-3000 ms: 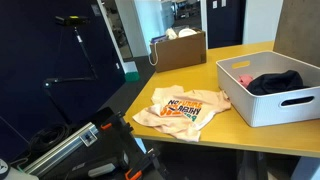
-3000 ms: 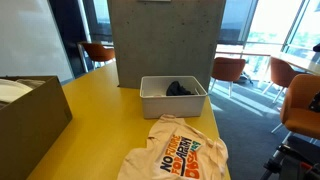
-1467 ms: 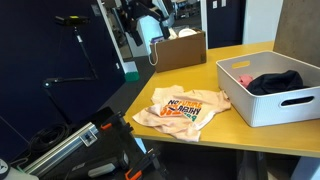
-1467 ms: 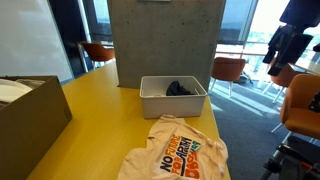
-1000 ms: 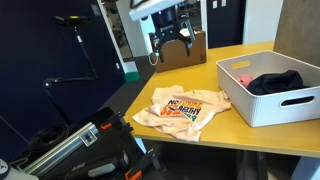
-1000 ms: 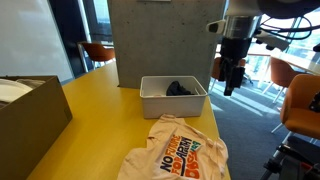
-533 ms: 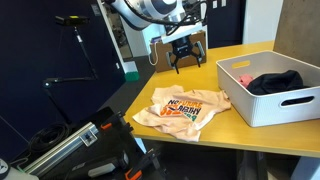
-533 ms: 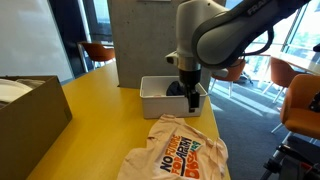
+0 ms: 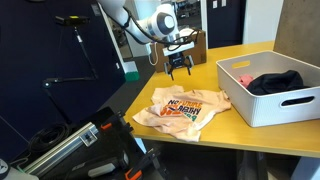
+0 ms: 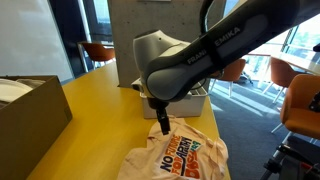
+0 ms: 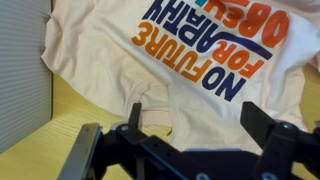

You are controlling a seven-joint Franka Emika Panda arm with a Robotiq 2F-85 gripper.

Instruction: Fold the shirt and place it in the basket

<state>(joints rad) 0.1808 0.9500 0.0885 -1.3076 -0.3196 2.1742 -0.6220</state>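
Note:
Next, my gripper should go down to the middle of the shirt's far edge [image 9: 174,90] [image 11: 203,137], on the cardboard box's side of the lettering, and close there.
The peach-cream shirt [image 9: 180,108] lies spread flat on the yellow table, print side up, in both exterior views [image 10: 182,157]. It fills the wrist view [image 11: 110,45], where its orange and dark lettering shows. My gripper [image 9: 179,68] hangs open and empty a little above the shirt's far edge, seen also in an exterior view [image 10: 163,123]. In the wrist view both fingers [image 11: 200,125] stand wide apart over the cloth. The white-grey basket [image 9: 262,112] stands just beside the shirt and holds a black garment [image 9: 275,82].
A brown cardboard box [image 9: 178,48] stands at the far end of the table, also at the left in an exterior view [image 10: 30,110]. The table's edge [image 9: 215,148] runs close along the shirt. Dark equipment [image 9: 90,145] stands on the floor below it. The arm hides much of the basket in an exterior view.
The arm has swung in from above and beside the table and come down over the shirt. The gripper stays open. The shirt and basket have not moved.

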